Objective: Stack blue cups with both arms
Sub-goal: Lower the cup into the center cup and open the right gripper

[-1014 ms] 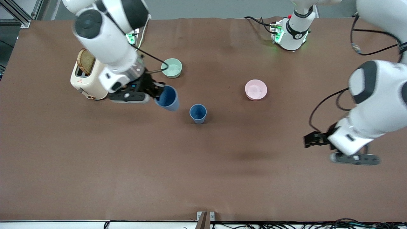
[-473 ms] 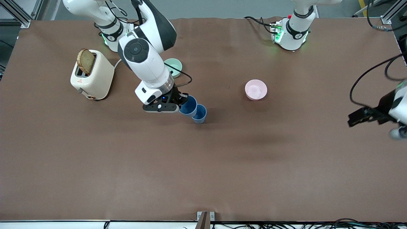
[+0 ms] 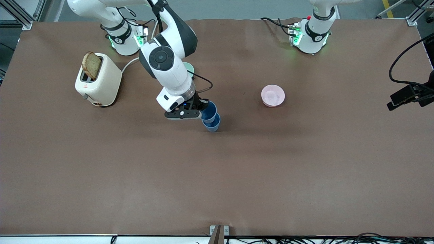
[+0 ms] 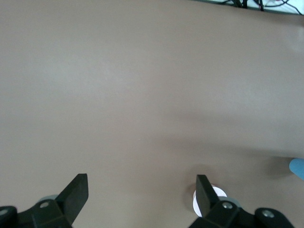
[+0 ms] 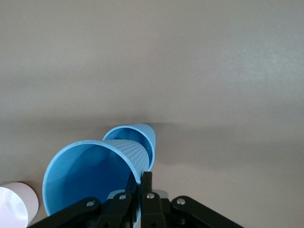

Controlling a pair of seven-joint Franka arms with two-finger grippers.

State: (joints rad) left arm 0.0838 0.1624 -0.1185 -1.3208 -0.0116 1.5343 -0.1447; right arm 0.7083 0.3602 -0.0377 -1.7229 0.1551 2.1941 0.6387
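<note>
I will let go of the tilted blue cup with my right gripper down inside the blue cup standing (image 3: 211, 121) (image 5: 134, 138) near the middle of the table.
One blue cup (image 3: 213, 125) stands upright near the table's middle. My right gripper (image 3: 202, 107) is shut on the rim of the second blue cup (image 3: 209, 110) and holds it tilted, its base at the standing cup's mouth; I cannot tell how deep it sits. In the right wrist view the held cup (image 5: 90, 175) is pinched by its wall between the fingers (image 5: 147, 183), with the standing cup (image 5: 137, 137) just past it. My left gripper (image 3: 403, 96) hangs open and empty over the left arm's end of the table; its wrist view (image 4: 141, 187) shows bare table between the fingers.
A cream toaster (image 3: 100, 81) with a bread slice stands toward the right arm's end. A mint-green bowl (image 3: 191, 67) is mostly hidden by the right arm. A pale pink bowl (image 3: 273, 95) sits toward the left arm's end from the cups. A metal bracket (image 3: 219, 232) is at the table's near edge.
My right gripper has carried the blue cup from beside the mint-green bowl over to the standing cup and lowered it. My left arm has drawn back toward its end of the table.
</note>
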